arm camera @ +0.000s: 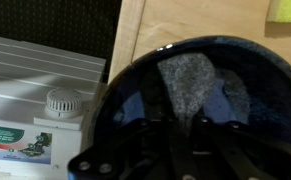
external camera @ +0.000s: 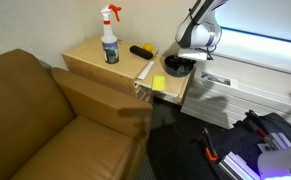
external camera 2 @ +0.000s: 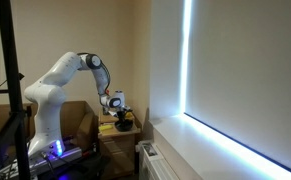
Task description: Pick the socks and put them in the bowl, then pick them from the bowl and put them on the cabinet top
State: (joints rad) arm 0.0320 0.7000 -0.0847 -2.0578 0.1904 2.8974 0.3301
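The robot's gripper should release the dark grey sock on the cabinet top [external camera: 129, 63] between the spray bottle and the white strip.
A dark blue bowl [arm camera: 150, 62] stands at the edge of the wooden cabinet top [external camera: 90, 57]; it also shows in an exterior view [external camera: 175, 67]. A grey sock [arm camera: 185, 82] lies inside the bowl. My gripper [arm camera: 185, 122] is lowered into the bowl, and its dark fingers are drawn together on the sock's near end. In both exterior views the gripper [external camera: 177, 58] [external camera 2: 120, 116] hangs straight down over the bowl. Whether there is another sock in the bowl is hidden by the fingers.
On the cabinet top stand a spray bottle [external camera: 110, 40], a black object [external camera: 142, 50] and a yellow piece [external camera: 159, 83], which also shows in the wrist view [arm camera: 288, 9]. A white radiator [arm camera: 45, 85] lies beside the cabinet. A brown couch [external camera: 45, 125] is in front.
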